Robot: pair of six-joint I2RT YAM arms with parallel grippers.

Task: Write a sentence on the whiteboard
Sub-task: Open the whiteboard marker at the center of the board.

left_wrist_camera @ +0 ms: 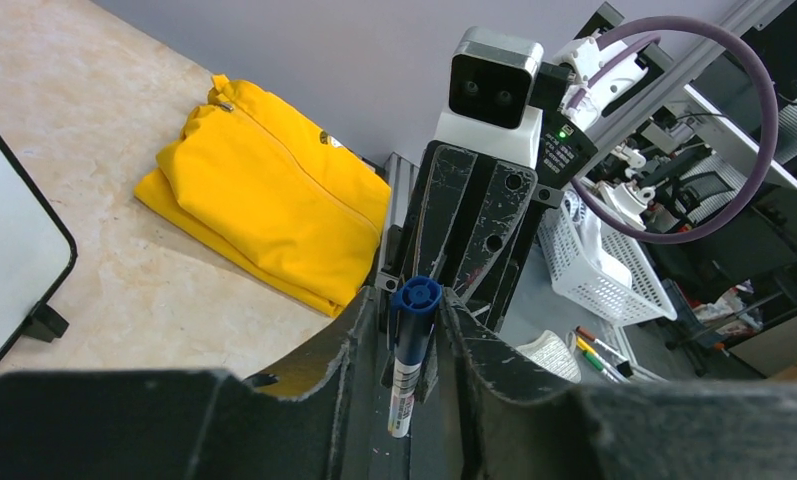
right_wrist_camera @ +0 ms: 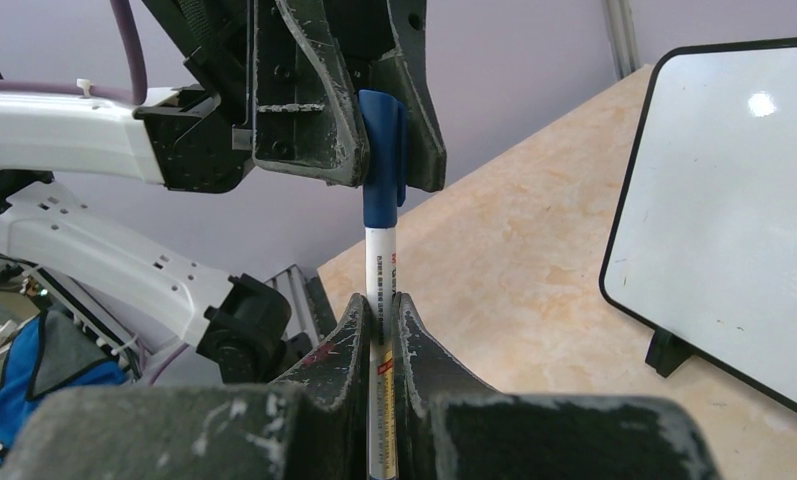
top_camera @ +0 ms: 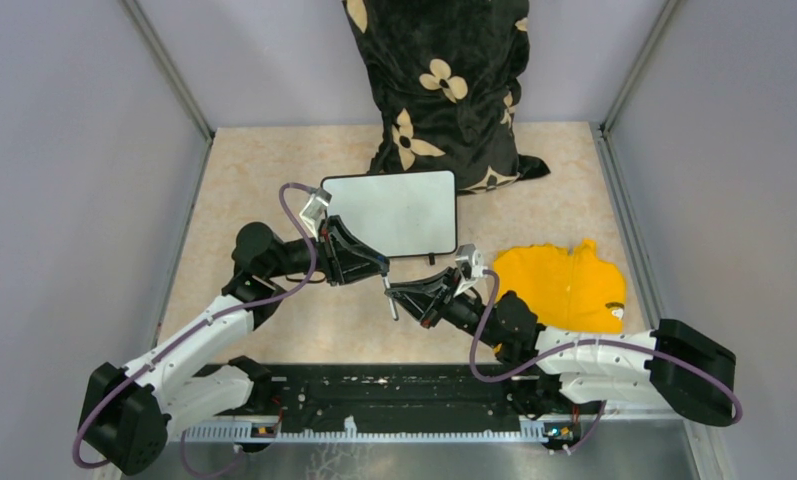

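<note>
I am pinching the marker's white body well below the blue cap with my right gripper, so I will open it and take the body closer to the cap (right_wrist_camera: 381, 258) before I uncap the marker.
A marker (top_camera: 391, 298) with a white barrel and blue cap hangs between both grippers above the table, in front of the whiteboard (top_camera: 394, 212). My right gripper (right_wrist_camera: 383, 305) is shut on the white barrel (right_wrist_camera: 381, 265). My left gripper (left_wrist_camera: 414, 300) comes in from the opposite side, its jaws still open around the blue cap (left_wrist_camera: 416, 297). In the right wrist view the cap (right_wrist_camera: 382, 160) sits between the left fingers. The whiteboard (right_wrist_camera: 724, 200) has a blank white face, and the sentence is not in view.
A folded yellow cloth (top_camera: 564, 285) lies on the table to the right of the grippers. A black cloth with a cream flower print (top_camera: 444, 90) hangs behind the board. Grey walls close the table on three sides. A white basket (left_wrist_camera: 604, 260) stands beyond the table's edge.
</note>
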